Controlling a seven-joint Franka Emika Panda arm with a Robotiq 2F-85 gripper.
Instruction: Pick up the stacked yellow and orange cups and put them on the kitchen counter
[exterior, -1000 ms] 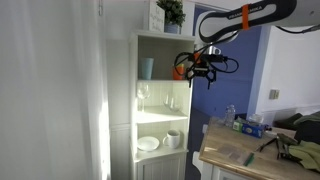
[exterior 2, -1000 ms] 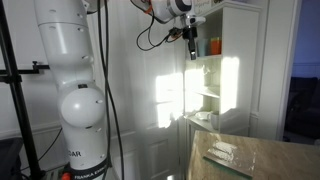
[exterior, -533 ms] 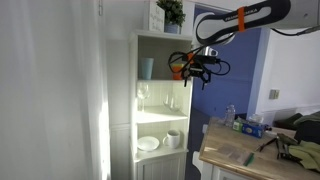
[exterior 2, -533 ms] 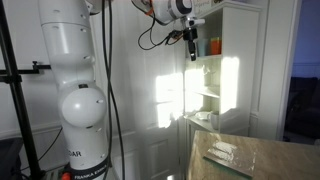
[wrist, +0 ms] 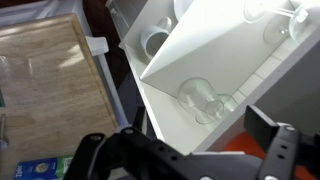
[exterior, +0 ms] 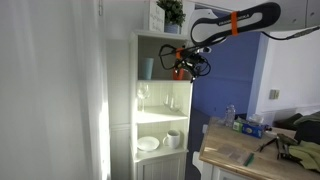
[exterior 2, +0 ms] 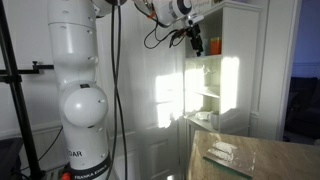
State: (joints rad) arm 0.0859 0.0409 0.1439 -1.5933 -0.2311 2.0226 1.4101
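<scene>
The stacked yellow and orange cups will hang below my fingers once my gripper closes on their top rim [exterior: 181,68].
The stacked yellow and orange cups [exterior: 179,72] stand on the top shelf of the white cabinet [exterior: 160,120], also seen in an exterior view [exterior 2: 213,46]. My gripper [exterior: 188,63] is open at the front of that shelf, right beside the cups [exterior 2: 196,42]. In the wrist view the orange of the cups [wrist: 238,147] shows low between the spread fingers [wrist: 190,158], nearer the right one; only a part is visible. The kitchen counter [exterior: 232,152] is tan wood, lower and off to the side, and shows in the other views too [exterior 2: 262,160] [wrist: 50,85].
A light blue cup [exterior: 147,68] stands on the same shelf. Wine glasses [exterior: 143,95] [wrist: 200,96] are on the shelf below, a plate [exterior: 148,143] and mug [exterior: 173,138] lower. A plant [exterior: 172,12] tops the cabinet. Boxes and clutter [exterior: 250,127] lie on the counter.
My gripper has moved toward the cabinet and a little up, from in front of the top shelf to its opening beside the cups. The cups have not moved.
</scene>
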